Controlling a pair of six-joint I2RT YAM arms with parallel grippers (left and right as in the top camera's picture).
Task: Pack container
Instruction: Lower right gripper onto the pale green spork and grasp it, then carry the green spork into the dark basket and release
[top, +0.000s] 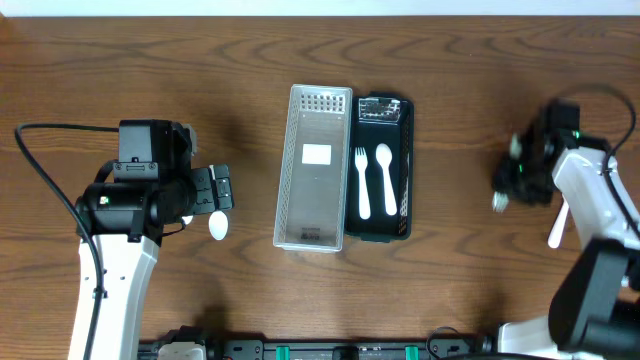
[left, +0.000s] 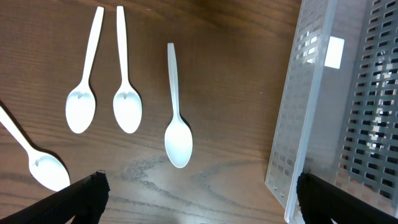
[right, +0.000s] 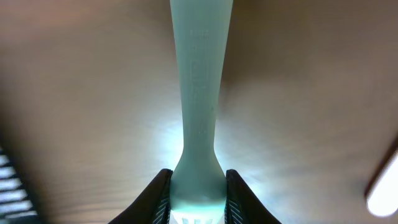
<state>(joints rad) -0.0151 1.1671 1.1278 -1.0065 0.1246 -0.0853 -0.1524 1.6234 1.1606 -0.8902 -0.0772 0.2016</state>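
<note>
The fork in my right gripper will be let go in the black container (top: 370, 162), between the white fork and the white spoon.
A black container (top: 402, 170) at the table's middle holds a white fork (top: 362, 182) and a white spoon (top: 385, 180). A clear perforated tray (top: 314, 165) lies against its left side and also shows in the left wrist view (left: 311, 118). My left gripper (top: 215, 190) (left: 200, 193) is open and empty, above bare wood near several white spoons; the nearest spoon (left: 177, 115) lies just ahead of it. My right gripper (top: 507, 183) (right: 197, 196) is shut on the neck of a white fork (right: 199, 93) at the right of the table.
Three more white spoons (left: 84, 87) lie left of the nearest one in the left wrist view. One spoon bowl (top: 218, 226) shows beside the left gripper from above. A white utensil (top: 557, 225) lies by the right arm.
</note>
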